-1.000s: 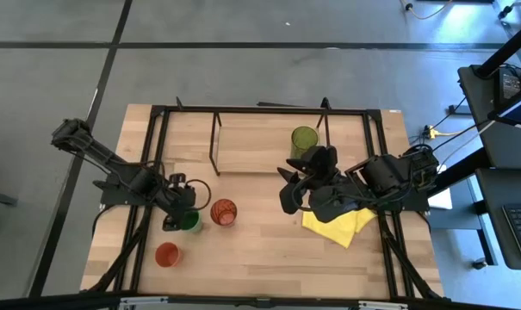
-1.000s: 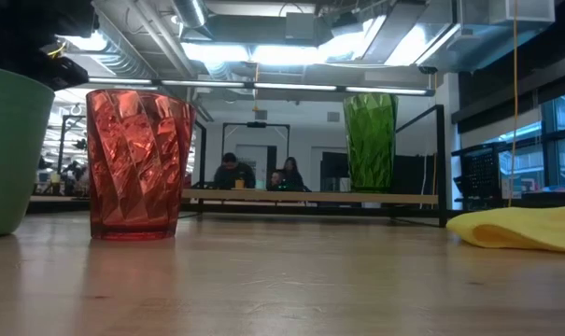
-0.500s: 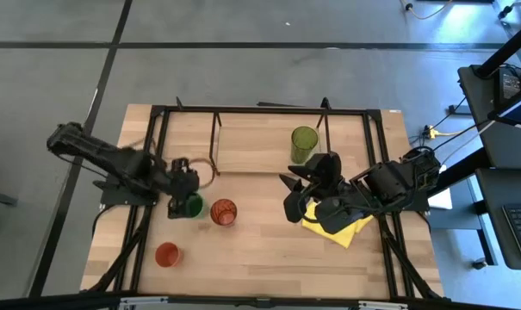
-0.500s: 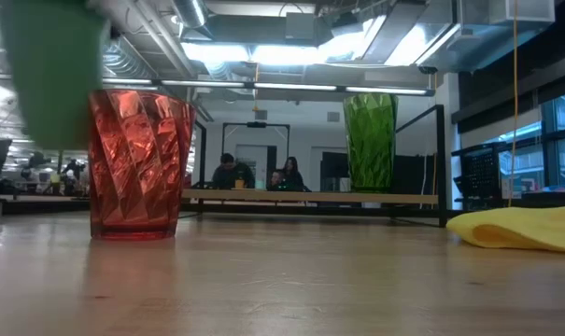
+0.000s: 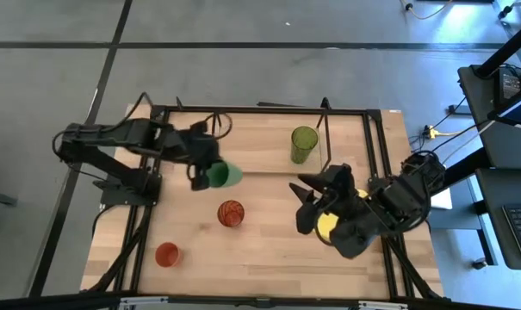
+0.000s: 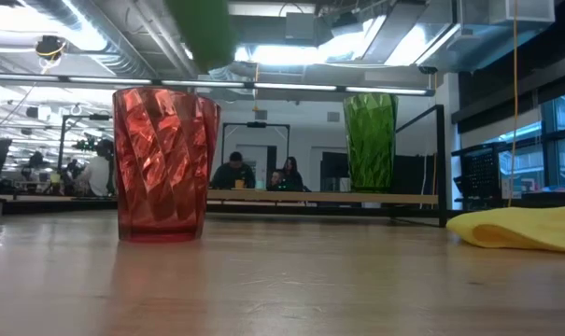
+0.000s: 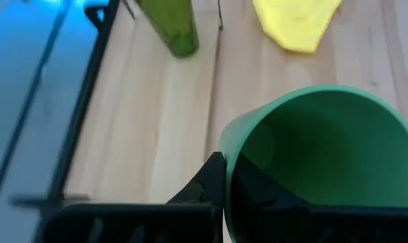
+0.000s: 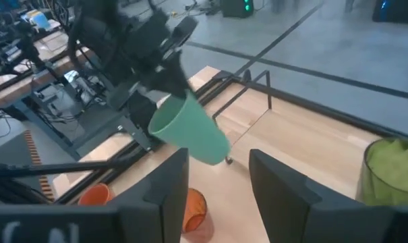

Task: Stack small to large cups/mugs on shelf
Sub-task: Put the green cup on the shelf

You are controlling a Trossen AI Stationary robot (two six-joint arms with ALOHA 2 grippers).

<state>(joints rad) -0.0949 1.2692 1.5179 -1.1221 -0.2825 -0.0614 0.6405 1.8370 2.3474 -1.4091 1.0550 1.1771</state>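
The left gripper needs to release the bright green cup, now tipped above the shelf's near corner, on the bare shelf board (image 5: 279, 154) (image 7: 179, 77) next to the olive-green cup.
My left gripper (image 5: 205, 174) is shut on the bright green cup (image 5: 225, 175), held tipped in the air over the near left corner of the shelf (image 5: 260, 151). It also shows in the right wrist view (image 8: 190, 131). The olive-green cup (image 5: 304, 144) stands upright on the shelf's right part. The translucent orange-brown cup (image 5: 231, 213) and the orange-red cup (image 5: 166, 254) stand on the table. My right gripper (image 5: 315, 207) hangs open and empty near the yellow cloth (image 6: 515, 229). My left gripper holds the green cup by its rim (image 7: 225, 145), one finger (image 7: 214, 181) outside the wall and the other inside the mouth. The fingers come slanting from the table's left. The cup is lifted clear and tipped, its mouth toward the gripper and its base pointing away.
The shelf's thin black legs (image 5: 214, 142) stand on the table. The table's black rails (image 5: 157, 129) run along its left, right and far sides. The yellow cloth lies at the right under my right arm. The shelf board between its left end and the olive-green cup is bare.
My left gripper has lifted the green cup off the table, carried it up and toward the far right, to the shelf, and tipped it over. The orange-brown cup has slid a little to the right. My right gripper has drawn back toward the near edge.
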